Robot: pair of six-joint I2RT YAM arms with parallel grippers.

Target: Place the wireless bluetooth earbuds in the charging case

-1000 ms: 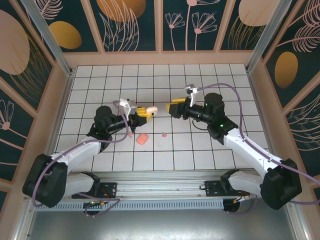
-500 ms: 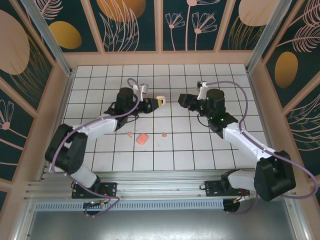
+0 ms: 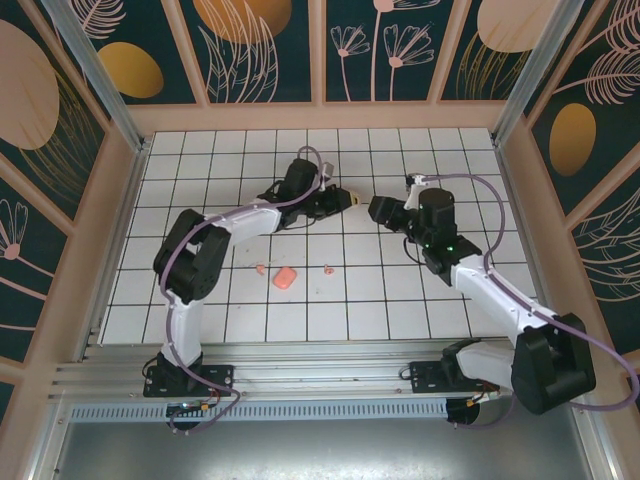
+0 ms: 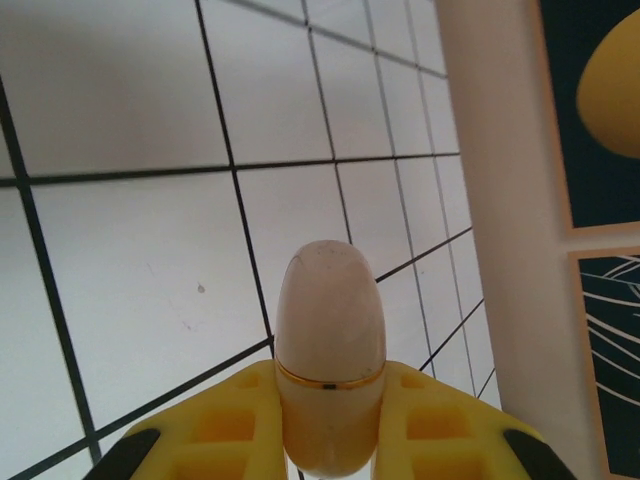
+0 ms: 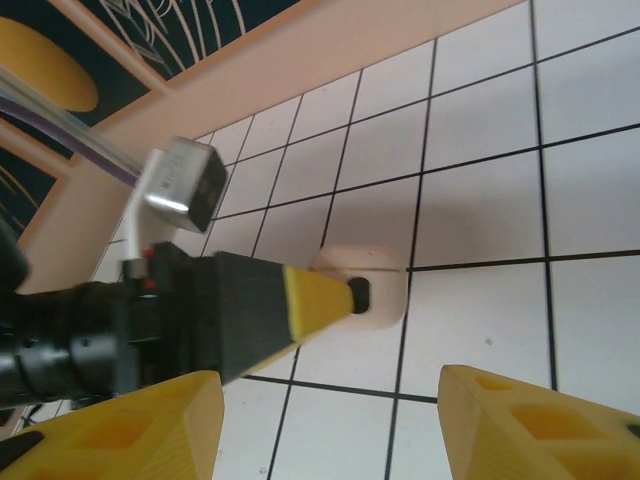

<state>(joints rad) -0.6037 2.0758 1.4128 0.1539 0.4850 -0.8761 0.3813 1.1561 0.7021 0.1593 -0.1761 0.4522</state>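
Observation:
Next, my left gripper releases the charging case, now held well above the tiles, on the white tile (image 3: pixel 363 221) between both grippers, slightly nearer the arm bases.
My left gripper (image 3: pixel 343 200) is shut on the charging case (image 4: pixel 330 320), a pale pink egg-shaped shell with a gold band, closed and sticking out past the yellow fingers (image 4: pixel 215 425). In the right wrist view the case (image 5: pixel 372 287) is held well above the tiles, partly hidden behind a left finger (image 5: pixel 318 299). My right gripper (image 3: pixel 379 209) faces it from the right, open, with its jaws wide apart (image 5: pixel 330 390) and nothing between them. Two tiny pale pink earbuds lie on the tiles nearer the arm bases, one (image 3: pixel 261 268) to the left and one (image 3: pixel 327 268) to the right.
A salmon-pink rounded block (image 3: pixel 285 278) lies between the two earbuds. The white tiled floor (image 3: pixel 200 170) is bounded by a peach frame (image 3: pixel 320 116) at the back and sides. The two grippers are less than one tile apart.
The left arm has stretched away from its base and to the right, carrying the case. The right gripper has pulled back to the right by about one tile and stays open.

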